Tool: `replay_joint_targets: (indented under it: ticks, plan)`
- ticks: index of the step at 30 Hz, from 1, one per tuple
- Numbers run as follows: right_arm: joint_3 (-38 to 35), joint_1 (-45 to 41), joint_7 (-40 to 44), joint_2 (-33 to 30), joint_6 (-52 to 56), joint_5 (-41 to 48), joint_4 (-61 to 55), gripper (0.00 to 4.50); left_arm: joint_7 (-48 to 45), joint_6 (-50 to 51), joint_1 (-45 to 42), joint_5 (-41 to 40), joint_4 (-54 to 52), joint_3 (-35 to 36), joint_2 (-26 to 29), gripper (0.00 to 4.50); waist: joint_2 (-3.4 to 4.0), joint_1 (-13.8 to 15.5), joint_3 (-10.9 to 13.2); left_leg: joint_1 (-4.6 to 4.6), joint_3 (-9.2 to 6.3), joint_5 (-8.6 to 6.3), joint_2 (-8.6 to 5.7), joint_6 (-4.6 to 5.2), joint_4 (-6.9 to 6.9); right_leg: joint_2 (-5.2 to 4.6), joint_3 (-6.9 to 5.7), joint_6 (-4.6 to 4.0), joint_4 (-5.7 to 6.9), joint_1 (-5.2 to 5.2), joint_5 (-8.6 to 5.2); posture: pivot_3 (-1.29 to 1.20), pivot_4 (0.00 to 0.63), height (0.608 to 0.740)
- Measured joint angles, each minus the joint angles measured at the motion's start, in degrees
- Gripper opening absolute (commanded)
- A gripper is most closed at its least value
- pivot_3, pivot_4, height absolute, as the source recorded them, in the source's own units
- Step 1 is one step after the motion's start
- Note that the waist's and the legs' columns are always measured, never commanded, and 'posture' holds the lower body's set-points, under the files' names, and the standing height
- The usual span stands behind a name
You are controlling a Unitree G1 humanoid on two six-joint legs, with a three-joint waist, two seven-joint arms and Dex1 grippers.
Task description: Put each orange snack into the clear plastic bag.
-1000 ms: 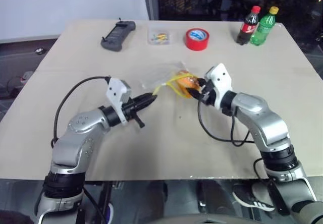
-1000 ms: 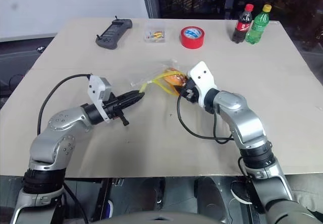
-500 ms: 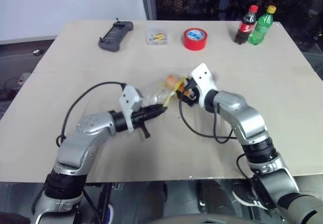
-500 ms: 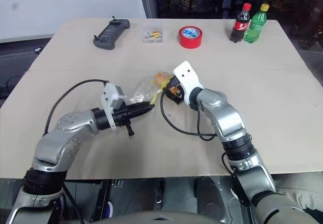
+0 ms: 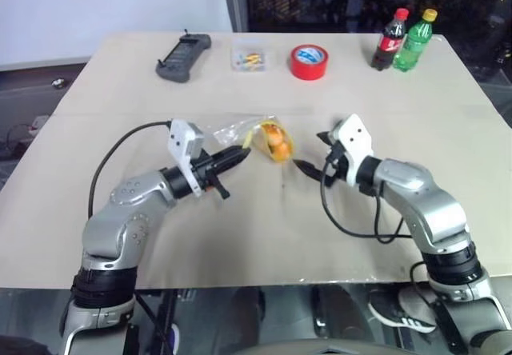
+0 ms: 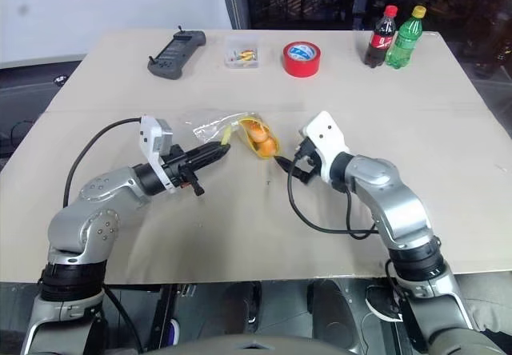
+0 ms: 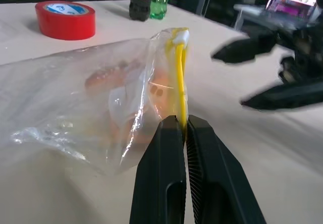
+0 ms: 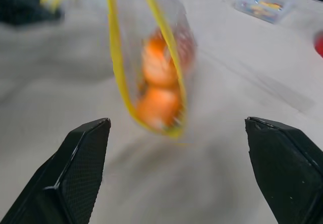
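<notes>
My left gripper is holding only its end of the rim of the bag's gaping yellow-rimmed opening, so next my right gripper pinches the rim's loose end (image 5: 282, 160) and pulls the opening tight.
The clear plastic bag (image 5: 234, 131) hangs just above the table, its yellow seal strip (image 7: 179, 77) pinched in my shut left gripper (image 5: 242, 154). Two orange snacks (image 8: 157, 65) (image 8: 157, 105) sit inside it, one stacked on the other behind the open yellow-rimmed mouth; the left eye view shows them as an orange lump (image 5: 276, 138). To the right of the bag mouth, a short gap away, my right gripper (image 5: 308, 149) stands wide open and empty. Its two fingers (image 8: 75, 168) frame the bag in the right wrist view.
Along the table's far edge lie a black handheld controller (image 5: 186, 56), a small clear box of coloured bits (image 5: 250, 57), a red tape roll (image 5: 311, 61), a cola bottle (image 5: 392, 41) and a green bottle (image 5: 418, 41). Bare tan tabletop (image 5: 264, 227) lies in front of the grippers.
My right gripper held an orange snack at the bag mouth, pushed in, then opened and drew back to the right, leaving the snack inside. The left gripper kept its hold on the bag.
</notes>
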Motion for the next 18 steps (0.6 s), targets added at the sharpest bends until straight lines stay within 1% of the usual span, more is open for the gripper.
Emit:
replay_joint_targets:
  ticks: [2,4,5,8,10,14,18]
  plan:
    - [1.2,0.2,-0.4,0.0,-2.0,-2.2,1.9,4.38,0.5,1.3,-0.4,-1.8,0.0,1.0,-0.2,0.00,0.00,-0.1,0.0,0.02,0.02,0.00,0.00,0.00,0.00,0.01,0.02,0.00,0.01,0.00,0.00,0.00,0.150,0.719]
    - [2.6,0.1,-1.3,1.7,-3.7,-3.7,4.3,4.38,1.0,2.5,-0.8,-3.2,0.0,1.8,-0.4,0.00,0.00,-0.2,0.0,0.03,0.01,0.00,0.03,0.00,0.00,0.04,0.02,0.00,0.01,0.00,0.00,0.00,0.150,0.719]
    - [5.2,-0.4,-2.2,3.3,-5.4,-5.6,7.4,4.38,1.3,3.3,-1.3,-4.1,0.0,1.9,-0.5,0.00,0.00,-0.2,0.0,0.02,0.01,0.00,0.03,0.00,0.00,0.05,0.02,0.00,0.02,0.00,0.00,0.00,0.150,0.719]
    - [7.9,-0.6,-2.8,4.8,-7.3,-7.4,10.2,4.38,1.8,3.9,-1.8,-5.0,0.0,2.1,-0.5,0.00,-0.01,0.0,0.0,-0.01,0.01,0.00,-0.01,0.00,0.00,0.00,0.03,0.00,-0.01,0.00,0.01,0.00,0.150,0.719]
    - [8.4,-1.6,-4.8,8.9,-10.3,-8.9,15.3,4.38,2.2,4.7,-1.9,-5.4,0.0,2.3,-0.5,0.00,-0.03,0.1,0.0,-0.01,0.02,0.00,-0.02,0.00,0.01,-0.01,0.03,0.00,-0.01,0.00,0.01,0.00,0.150,0.719]
    - [7.7,-2.2,-5.6,12.6,-12.4,-8.3,18.7,4.38,2.2,5.3,-1.9,-5.9,-0.1,2.3,-0.2,0.00,-0.02,0.1,0.0,-0.02,-0.02,0.00,-0.01,-0.01,0.01,0.00,0.01,-0.01,-0.01,0.00,0.01,0.00,0.150,0.719]
    - [3.4,-2.2,-4.5,14.7,-12.0,-3.7,17.6,4.38,2.2,5.3,-1.8,-5.8,-0.2,2.3,0.8,0.00,-0.02,0.1,0.0,-0.01,-0.02,0.00,-0.02,-0.01,0.01,-0.01,0.01,0.00,-0.01,0.00,0.01,0.00,0.150,0.719]
